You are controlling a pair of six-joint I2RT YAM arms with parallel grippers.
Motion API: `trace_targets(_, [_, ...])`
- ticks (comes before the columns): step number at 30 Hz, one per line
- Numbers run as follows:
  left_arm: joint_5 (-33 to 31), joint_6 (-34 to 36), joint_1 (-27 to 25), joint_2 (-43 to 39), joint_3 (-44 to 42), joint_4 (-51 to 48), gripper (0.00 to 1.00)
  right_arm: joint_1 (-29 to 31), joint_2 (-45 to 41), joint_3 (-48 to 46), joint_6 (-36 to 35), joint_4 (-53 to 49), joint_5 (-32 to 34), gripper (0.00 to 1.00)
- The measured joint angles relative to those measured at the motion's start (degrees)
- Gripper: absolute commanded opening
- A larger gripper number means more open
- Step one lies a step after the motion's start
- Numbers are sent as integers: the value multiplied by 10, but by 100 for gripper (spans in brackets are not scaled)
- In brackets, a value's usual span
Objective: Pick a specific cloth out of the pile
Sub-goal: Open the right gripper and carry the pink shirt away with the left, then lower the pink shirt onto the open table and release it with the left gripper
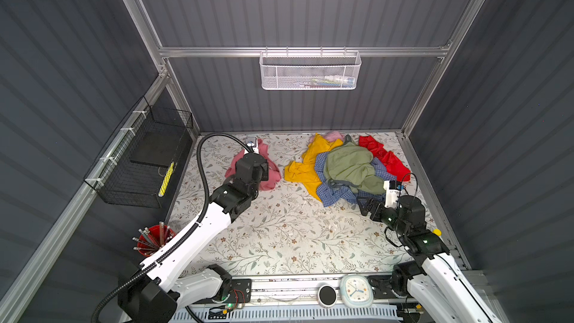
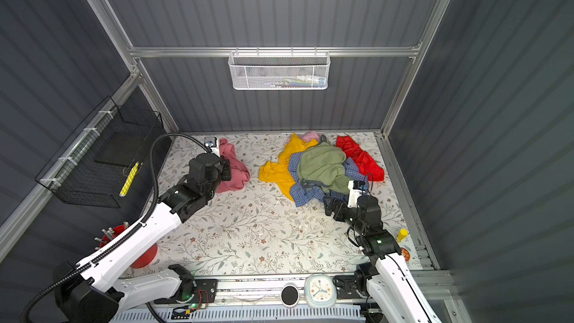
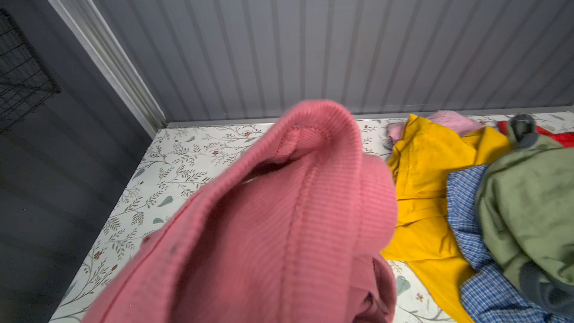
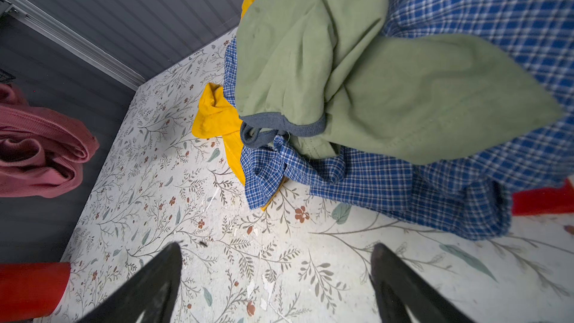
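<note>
My left hand needs to drop the cloth on the flowered table (image 1: 254,189) beside the mustard garment, slightly apart from the pile. The cloth now hangs from my left gripper above the table.
The cloth (image 1: 271,178) (image 2: 237,176), a dusty rose-pink ribbed garment, hangs apart from the pile, above the table's left side. My left gripper (image 1: 265,170) (image 2: 226,171) is shut on it. Its fabric fills the left wrist view (image 3: 279,212) and hides the fingers there. The pile (image 1: 348,166) (image 2: 321,166) of mustard, sage green, blue-checked, red and pale pink garments sits at the back right. My right gripper (image 1: 365,207) (image 2: 330,206) (image 4: 276,248) stands open and empty over bare table, just in front of the pile's blue-checked edge (image 4: 372,178).
A black wire basket (image 1: 139,163) hangs on the left wall and a white mesh basket (image 1: 310,71) on the back wall. A red cup of pens (image 1: 153,240) stands front left. A clock (image 1: 354,290) sits at the front edge, and a small yellow object (image 1: 437,232) at the right edge.
</note>
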Motion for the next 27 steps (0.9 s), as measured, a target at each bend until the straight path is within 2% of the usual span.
trace_targets(7, [47,-11,90,40,-16,3,0,0,0,0,0,0,-4,93])
trace_targets(13, [81,-14,137,80,-24,32,0,0,0,0,0,0,-6,93])
trace_targets(18, [92,-7,157,135,-24,90,0,0,0,0,0,0,-8,93])
trace_targets(27, [91,54,160,252,-12,226,0,0,4,-1,1,5,-11,92])
